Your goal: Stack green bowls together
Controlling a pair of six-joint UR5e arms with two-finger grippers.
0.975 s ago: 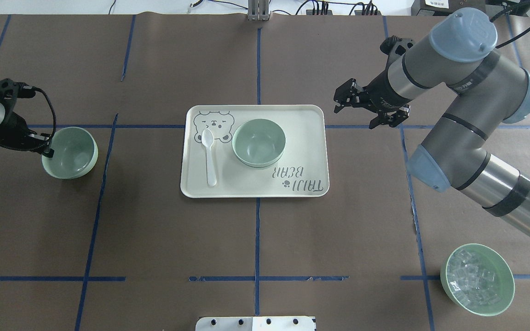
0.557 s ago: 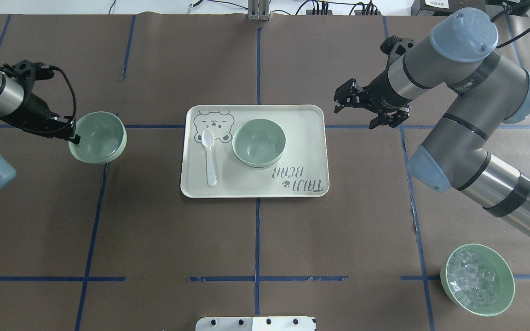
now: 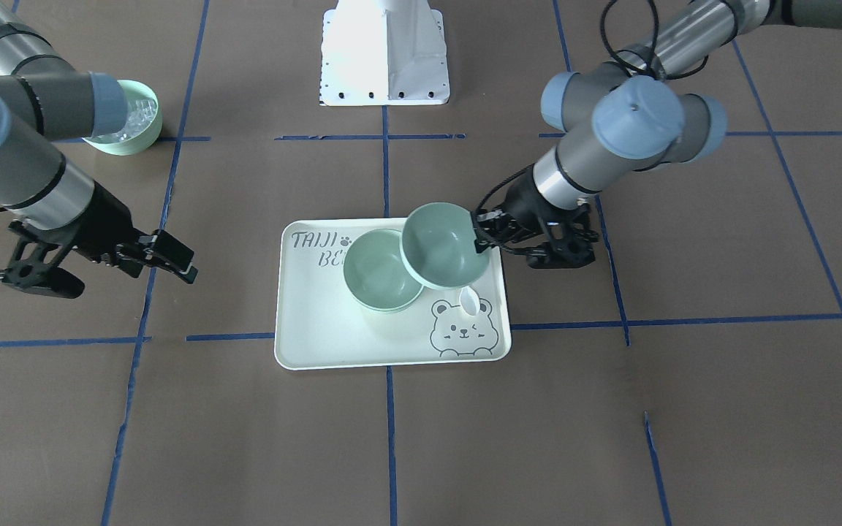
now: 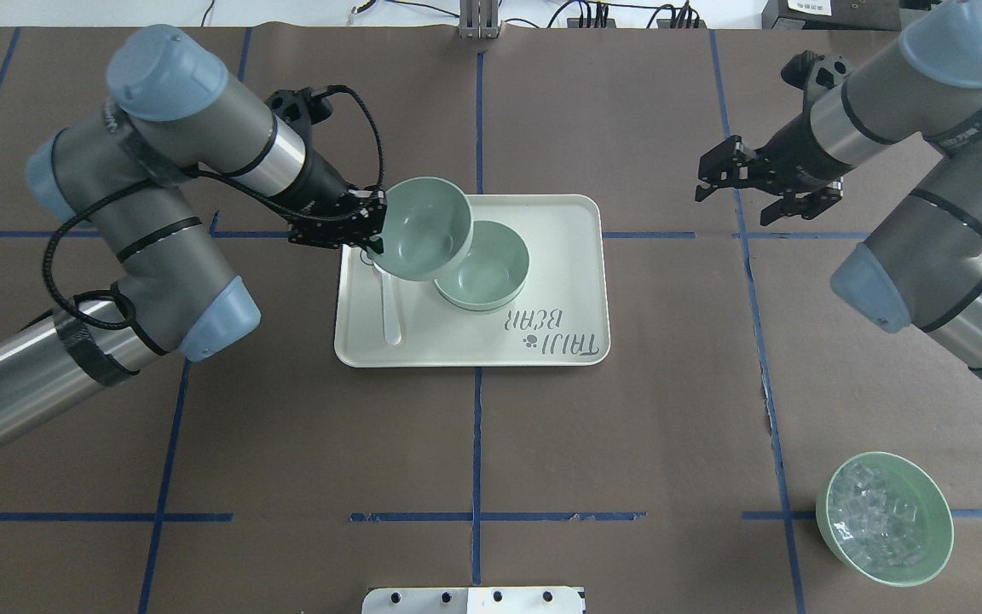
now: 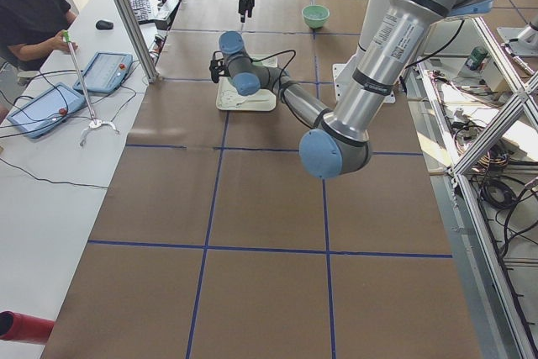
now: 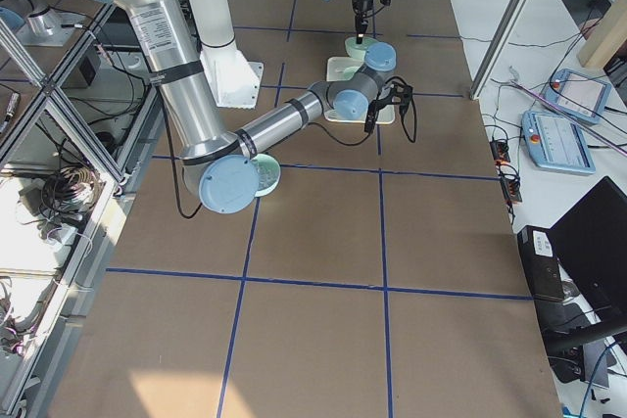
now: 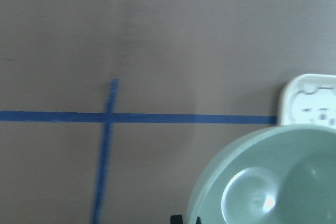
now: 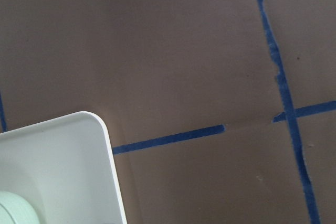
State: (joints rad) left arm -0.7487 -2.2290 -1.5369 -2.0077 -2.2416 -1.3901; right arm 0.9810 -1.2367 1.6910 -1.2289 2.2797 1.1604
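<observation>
I need to use my left gripper to set the pale mint-green bowl, now held tilted over the cream tray, down and let go of it inside the green bowl that stands in the cream tray's middle (image 3: 384,268).
My left gripper (image 4: 374,232) is shut on the rim of a pale mint-green bowl (image 4: 423,228) and holds it tilted in the air over the back left part of the cream tray (image 4: 559,256). The held bowl overlaps the green bowl (image 4: 491,271) that stands in the tray's middle; a second rim seems to show under that one. The front view shows the held bowl (image 3: 439,245), the tray bowl (image 3: 377,274) and the left gripper (image 3: 485,235). The left wrist view shows the held bowl (image 7: 273,182). My right gripper (image 4: 730,205) is open and empty, right of the tray.
A white spoon (image 4: 390,315) lies on the tray's left side, partly under the held bowl. A larger green bowl with clear chunks (image 4: 883,518) stands at the near right corner. The robot's white base plate (image 4: 474,599) is at the near edge.
My left arm has carried the bowl from the table's left side rightward to above the tray, now tilted. My right gripper has drawn back to the right, still open.
</observation>
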